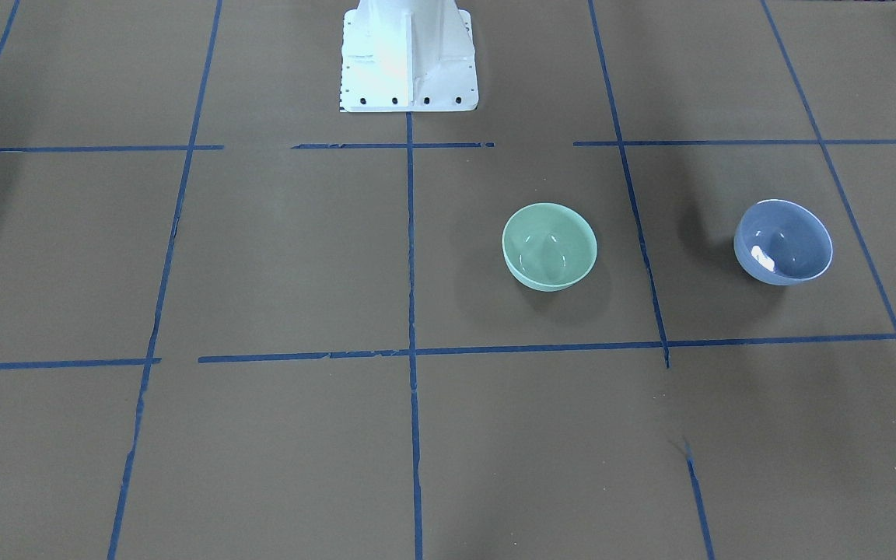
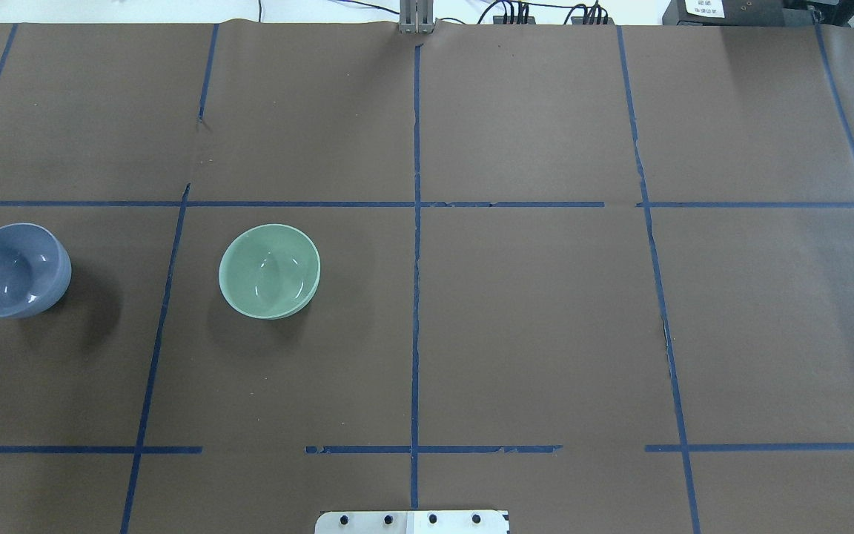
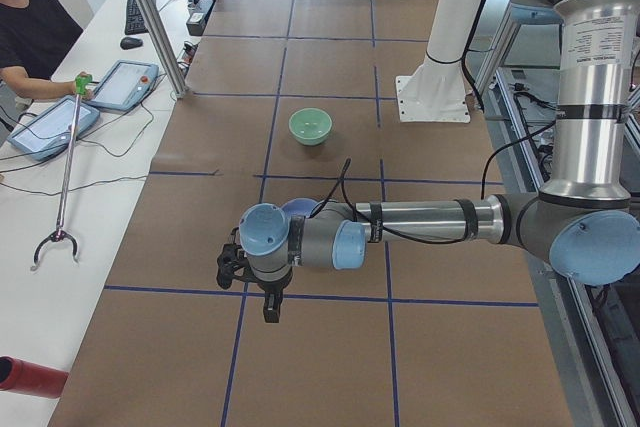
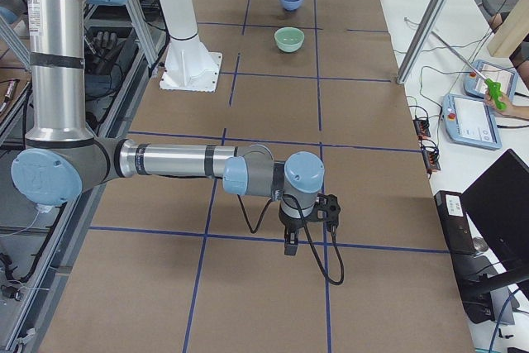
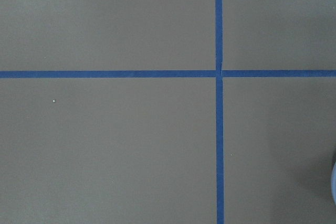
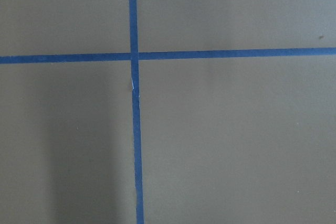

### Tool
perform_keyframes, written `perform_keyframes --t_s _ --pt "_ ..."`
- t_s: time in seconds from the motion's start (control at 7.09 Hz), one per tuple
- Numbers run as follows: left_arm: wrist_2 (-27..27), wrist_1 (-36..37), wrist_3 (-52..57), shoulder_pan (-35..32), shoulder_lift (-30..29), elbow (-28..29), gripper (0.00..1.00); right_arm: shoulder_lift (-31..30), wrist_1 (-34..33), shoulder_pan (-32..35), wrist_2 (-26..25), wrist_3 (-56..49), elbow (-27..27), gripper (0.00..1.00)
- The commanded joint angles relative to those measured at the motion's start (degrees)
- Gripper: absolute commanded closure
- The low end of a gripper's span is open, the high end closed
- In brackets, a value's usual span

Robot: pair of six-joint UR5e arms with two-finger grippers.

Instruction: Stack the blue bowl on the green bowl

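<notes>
The blue bowl is next for my left gripper, which should go to it and close on the bowl's rim (image 1: pixel 831 246) (image 5: pixel 333 184), on the side that faces away from the green bowl.
The blue bowl (image 1: pixel 782 241) stands upright on the brown table, at the far left of the overhead view (image 2: pixel 13 271). The green bowl (image 1: pixel 549 246) stands upright beside it, apart from it, nearer the table's middle (image 2: pixel 269 271). Both are empty. My left gripper (image 3: pixel 270 307) shows only in the exterior left view, hanging above the table just short of the blue bowl (image 3: pixel 300 207), which its wrist partly hides; I cannot tell whether it is open or shut. My right gripper (image 4: pixel 291 245) shows only in the exterior right view, far from both bowls; I cannot tell its state either.
The white robot base (image 1: pixel 407 58) stands at the table's edge. Blue tape lines (image 2: pixel 416 297) grid the brown table cover. An operator (image 3: pixel 25 37), tablets (image 3: pixel 128 84) and a grabber tool (image 3: pixel 60 187) are on the bench beside the table.
</notes>
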Motion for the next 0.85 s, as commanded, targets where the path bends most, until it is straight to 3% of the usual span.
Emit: perform_keyframes --t_s 0.0,0.71 --pt "-0.1 -0.1 0.1 -0.1 -0.2 -0.5 0.00 0.0 0.0 0.1 0.0 0.0 0.0 0.00" --pt "0.9 -4.5 -2.0 1.0 -0.5 -7.4 0.00 0.0 0.0 0.0 0.0 0.0 0.0 0.00"
